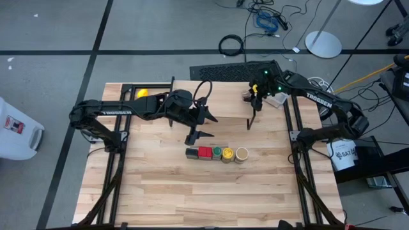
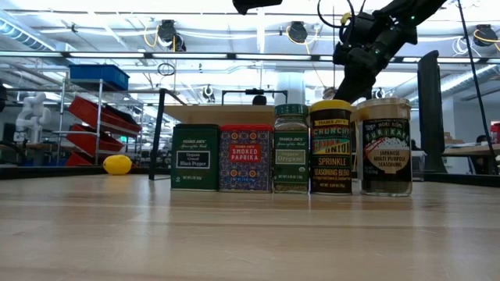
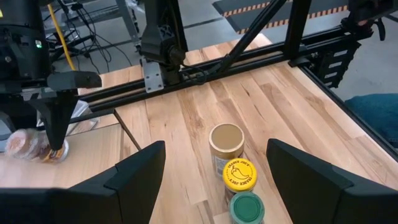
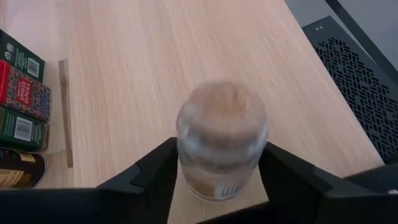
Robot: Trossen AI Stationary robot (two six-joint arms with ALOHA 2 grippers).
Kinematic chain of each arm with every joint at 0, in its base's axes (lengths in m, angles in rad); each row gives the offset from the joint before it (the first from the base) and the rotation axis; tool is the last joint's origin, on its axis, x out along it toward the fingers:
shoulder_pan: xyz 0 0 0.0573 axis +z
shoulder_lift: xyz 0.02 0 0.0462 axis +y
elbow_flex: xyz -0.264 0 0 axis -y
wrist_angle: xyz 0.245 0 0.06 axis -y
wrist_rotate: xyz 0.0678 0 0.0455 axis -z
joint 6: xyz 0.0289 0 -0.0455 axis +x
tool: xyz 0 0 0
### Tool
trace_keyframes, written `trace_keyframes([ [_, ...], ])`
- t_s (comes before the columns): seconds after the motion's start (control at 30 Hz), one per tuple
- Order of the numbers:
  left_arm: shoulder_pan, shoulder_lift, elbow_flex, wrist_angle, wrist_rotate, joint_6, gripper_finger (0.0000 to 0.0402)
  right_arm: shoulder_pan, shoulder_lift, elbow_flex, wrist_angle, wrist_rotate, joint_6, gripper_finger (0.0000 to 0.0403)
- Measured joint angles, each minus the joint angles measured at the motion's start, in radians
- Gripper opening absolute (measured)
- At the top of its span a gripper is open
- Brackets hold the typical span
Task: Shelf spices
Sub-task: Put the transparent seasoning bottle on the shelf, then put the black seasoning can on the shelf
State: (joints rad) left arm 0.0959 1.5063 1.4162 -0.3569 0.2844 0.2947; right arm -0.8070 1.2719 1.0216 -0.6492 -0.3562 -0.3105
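My left gripper should close next on the near and far sides [image 1: 191,153] of the dark box, at the end of the row beside the red tin.
Five spices stand in a row on the table: a dark box [image 1: 192,153], a red tin [image 1: 205,153], a green-lidded jar [image 1: 217,153], a yellow-lidded jar [image 1: 227,154] and a tan-topped jar [image 1: 241,154]. Behind the row stands the shelf [image 2: 226,113], a light plank on black legs. At its right end, a small brownish jar [image 4: 221,137] shows blurred between the fingers of my open right gripper [image 4: 221,165], low over the plank [image 3: 87,146]. My left gripper [image 1: 203,126] hangs open above the table, between shelf and row, touching nothing. My right gripper has the small jar's sides [image 4: 186,155] between its two fingers, which slant down from the table's right and far side. I cannot tell whether the fingers touch the jar, nor whether the jar stands on the plank.
A yellow ball [image 1: 142,92] lies at the table's far left. A white tub [image 1: 276,99] sits by the right arm at the far right. Black frame rails run along the table's left and right edges. Bare wood lies in front of the row.
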Motion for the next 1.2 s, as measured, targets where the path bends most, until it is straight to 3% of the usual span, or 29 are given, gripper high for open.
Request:
trace_keyframes([
  [0.77,0.0,0.0,0.0,0.0,-0.001,0.001,0.029,-0.005,-0.025,-0.001,-0.024,0.037,-0.047,0.0215],
  [1.2,0.0,0.0,0.0,-0.001,-0.001,0.002,0.029,-0.005,-0.122,-0.001,-0.062,0.064,-0.036,0.0215],
])
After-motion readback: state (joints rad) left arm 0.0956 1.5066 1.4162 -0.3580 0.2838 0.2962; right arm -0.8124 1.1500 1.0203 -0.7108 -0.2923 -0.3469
